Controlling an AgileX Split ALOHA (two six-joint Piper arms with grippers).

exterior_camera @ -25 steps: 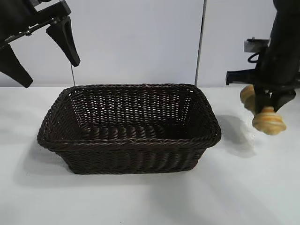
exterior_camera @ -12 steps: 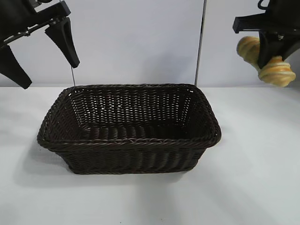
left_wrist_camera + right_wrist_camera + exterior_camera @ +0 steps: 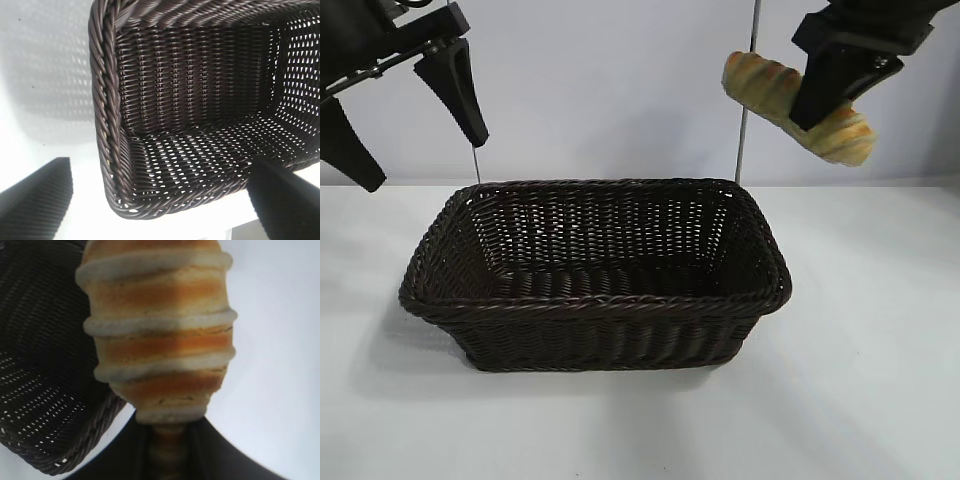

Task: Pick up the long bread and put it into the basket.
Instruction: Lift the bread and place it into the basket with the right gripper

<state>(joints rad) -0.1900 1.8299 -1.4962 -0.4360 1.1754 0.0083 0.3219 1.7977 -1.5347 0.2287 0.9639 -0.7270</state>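
Note:
Next, I set the long bread on the basket's bottom, along the middle of the basket's front side [image 3: 594, 280], with my right gripper.
The dark brown wicker basket [image 3: 595, 270] stands mid-table and holds nothing that I can see. My right gripper [image 3: 817, 95] is shut on the long bread [image 3: 760, 82], a golden loaf with browner stripes, and holds it tilted high in the air above and just right of the basket's right end. In the right wrist view the long bread [image 3: 160, 330] fills the middle, with the basket [image 3: 45, 365] beside it. My left gripper [image 3: 405, 140] is open and empty, raised above the basket's left end; the left wrist view looks down into the basket [image 3: 200, 125].
The white table [image 3: 860, 380] runs around the basket on all sides. A thin vertical pole [image 3: 748, 120] stands at the back wall behind the basket's right end.
My right gripper has risen from near the table at the right and moved left toward the basket, carrying the long bread, which has turned more level. The left arm has not moved.

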